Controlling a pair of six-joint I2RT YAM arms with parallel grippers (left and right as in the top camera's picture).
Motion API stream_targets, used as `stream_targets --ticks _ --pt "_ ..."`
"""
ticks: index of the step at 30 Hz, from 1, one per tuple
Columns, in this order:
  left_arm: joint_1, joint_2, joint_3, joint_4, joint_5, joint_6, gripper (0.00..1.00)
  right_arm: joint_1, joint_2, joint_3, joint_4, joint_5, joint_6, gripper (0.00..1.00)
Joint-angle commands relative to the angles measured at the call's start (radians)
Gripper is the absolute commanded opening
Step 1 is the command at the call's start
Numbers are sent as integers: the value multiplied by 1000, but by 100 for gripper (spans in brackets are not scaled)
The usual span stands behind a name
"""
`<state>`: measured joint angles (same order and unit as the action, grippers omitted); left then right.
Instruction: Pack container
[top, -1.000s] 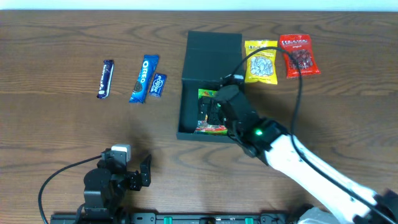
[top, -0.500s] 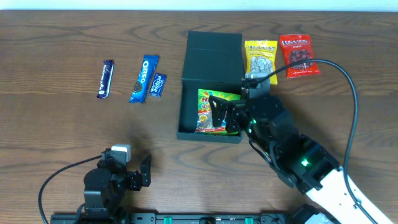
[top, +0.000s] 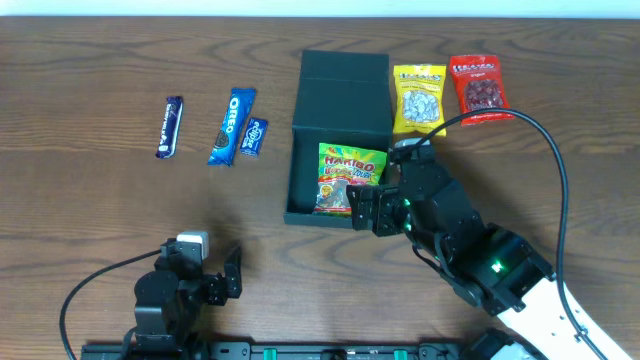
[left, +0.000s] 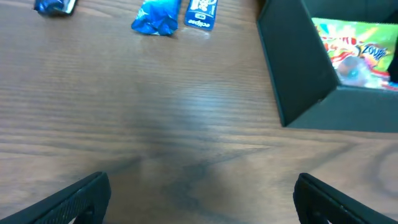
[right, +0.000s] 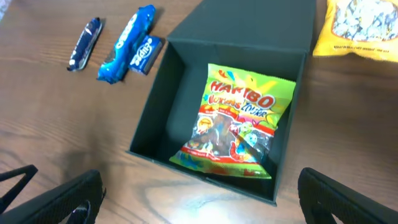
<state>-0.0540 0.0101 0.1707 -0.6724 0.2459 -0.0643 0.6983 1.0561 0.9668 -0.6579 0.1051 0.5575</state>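
Note:
The small blue packet sits beside the Oreo pack's middle (top: 230, 129). My left gripper will go to that middle next and close there.
The container (top: 305, 170) is a dark teal-green box in the middle of the table, its flap lid (top: 344, 88) lying open toward the back. A green Haribo packet (top: 348, 178) lies inside on the right half, and shows clearly in the right wrist view as the Haribo packet (right: 239, 121) within the container (right: 163, 102). My right gripper (top: 368, 208) hovers open over the box's front right edge, nothing between its fingers. My left gripper (top: 232, 275) rests open near the front left, far from the box (left: 298, 81).
A yellow snack packet (top: 419, 98) and a red one (top: 481, 90) lie right of the lid. Left of the box lie an Oreo pack (top: 232, 125), a small blue packet (top: 254, 137) and a dark bar (top: 171, 126). The right arm's cable (top: 545, 150) arcs overhead.
My right gripper has drawn back out of the container toward the front, leaving the Haribo packet lying inside. The left arm has not moved.

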Motion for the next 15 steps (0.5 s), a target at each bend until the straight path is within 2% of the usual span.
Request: stream_targets --ticks 1,5,10,15 --pt "5 -6 -5 19 28 -93 95 9 -5 15 -2 -9 -16 99" --pt "5 -6 -5 158 92 -169 95 9 -5 15 -15 -8 -17 99" --pt "5 -5 -3 437 224 -232 95 9 -5 15 -21 -8 -43 99" --pt "5 41 45 470 219 -261 95 6 -5 15 -50 0 -43 99"
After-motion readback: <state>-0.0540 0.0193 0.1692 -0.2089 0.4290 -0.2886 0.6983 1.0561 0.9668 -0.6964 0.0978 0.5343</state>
